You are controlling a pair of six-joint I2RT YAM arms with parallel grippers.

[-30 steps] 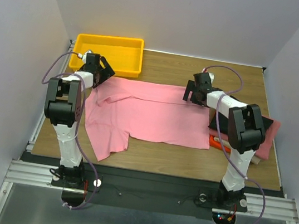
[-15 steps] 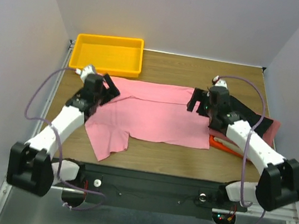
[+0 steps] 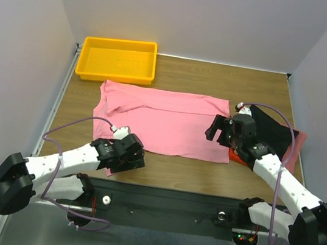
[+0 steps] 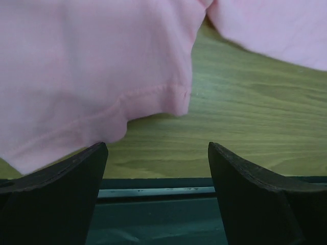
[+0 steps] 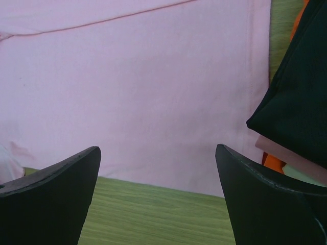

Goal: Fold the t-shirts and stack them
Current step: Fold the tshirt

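Note:
I will close my right gripper on the near corner (image 3: 223,161) (image 5: 218,191) of the large pink t-shirt, next to the stack of folded t-shirts.
A large pink t-shirt (image 3: 164,119) lies across the wooden table with its far side folded over. My left gripper (image 3: 130,160) hangs open over its near-left sleeve, by the table's front edge. In the left wrist view the sleeve hem (image 4: 127,102) lies just beyond my open left gripper (image 4: 157,149), with bare wood between the fingers. My right gripper (image 3: 216,130) stands open over the shirt's right edge. The right wrist view shows pink cloth (image 5: 143,92) ahead of the open right gripper (image 5: 158,150). At the right sits a stack of folded t-shirts: black (image 3: 273,130) on top, pink (image 3: 296,151) and orange-red (image 3: 239,158) beneath.
A yellow plastic tray (image 3: 119,59) stands at the back left, just beyond the shirt's far-left corner. The black metal rail (image 3: 164,198) runs along the table's near edge. White walls close in on the left, right and back.
Both arms have swung from the shirt's far edge toward the near side. The left gripper went from beside the tray to the near-left sleeve, the right down the shirt's right edge.

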